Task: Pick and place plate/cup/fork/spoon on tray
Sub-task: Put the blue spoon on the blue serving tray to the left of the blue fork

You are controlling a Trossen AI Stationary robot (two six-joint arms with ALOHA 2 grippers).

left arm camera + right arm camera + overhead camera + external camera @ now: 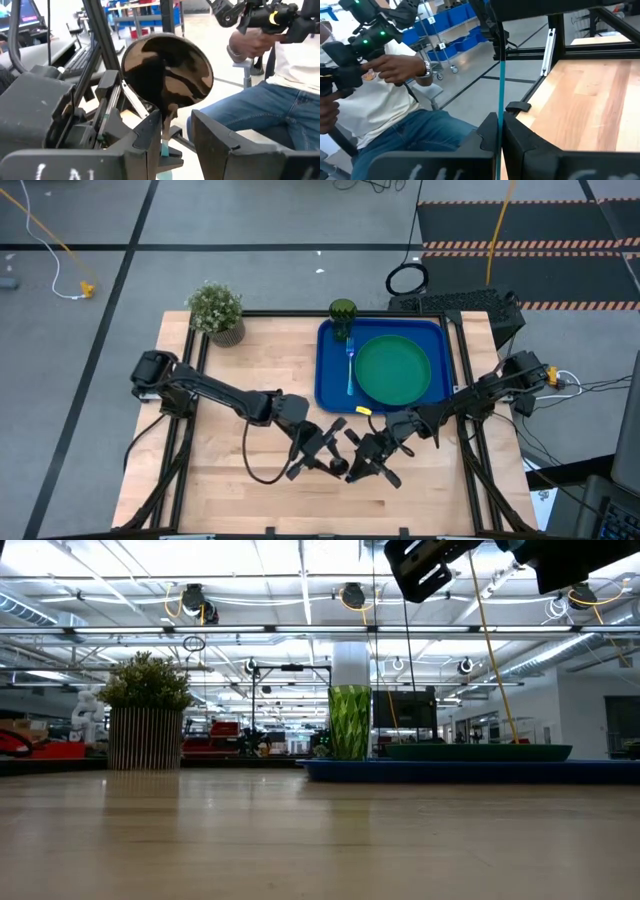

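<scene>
Next, my left gripper closes on the neck point(170, 116) before my right gripper opens, because my right gripper is pinching the spoon's handle and my left gripper is open.
The blue tray point(328, 380) lies at the table's far right. On it are the green plate point(392, 368) and the fork point(350, 366). The dark-green cup point(342, 315) stands at the tray's far left corner. My two grippers face each other above the table's near middle. My right gripper point(362, 462) is shut on the spoon point(167, 70). My left gripper point(328, 448) is open. Its fingers stand on either side of the spoon's neck point(166, 120), and the bowl is close before its camera. My right gripper point(500, 122) pinches the spoon's light-blue handle point(501, 107) between its two fingers, coming from the table's right. The handle runs on past the fingertips toward my left gripper. The spoon is clear of the table. My left gripper point(176, 120): I cannot tell whether one finger point(150, 135) touches the neck.
A potted plant point(216, 310) stands at the table's far left corner. A person sits beyond the table's near edge, holding hand controllers point(365, 45). Bare wood lies to the left of the tray and under the grippers.
</scene>
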